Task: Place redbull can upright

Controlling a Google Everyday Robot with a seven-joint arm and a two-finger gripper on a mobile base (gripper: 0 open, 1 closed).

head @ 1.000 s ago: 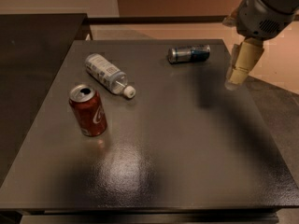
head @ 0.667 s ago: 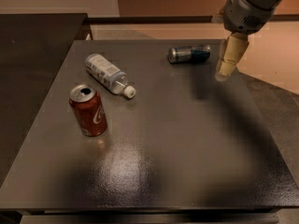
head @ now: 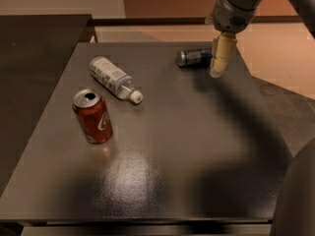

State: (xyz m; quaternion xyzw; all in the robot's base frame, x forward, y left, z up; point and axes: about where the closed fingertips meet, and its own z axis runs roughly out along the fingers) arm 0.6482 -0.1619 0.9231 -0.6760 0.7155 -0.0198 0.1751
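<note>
I need to close my gripper on the bottom end [head: 209, 57] of the redbull can, opposite the can's silver top.
The redbull can [head: 193, 57] lies on its side near the far right edge of the dark table [head: 197, 146], its silver top pointing left. My gripper [head: 218, 69] hangs from the arm at the upper right, its cream fingers pointing down just in front of and to the right of the can, overlapping the can's right end in the view. I cannot tell whether it touches the can.
A red cola can [head: 93, 116] stands upright at the left of the table. A clear white-capped plastic bottle [head: 113, 78] lies on its side behind it. A darker counter [head: 34, 48] is on the left, and tan floor lies beyond the table's right edge.
The gripper has moved left and slightly up in the view, from beyond the can's right side to right next to the can. The can, bottle and cola can have not moved.
</note>
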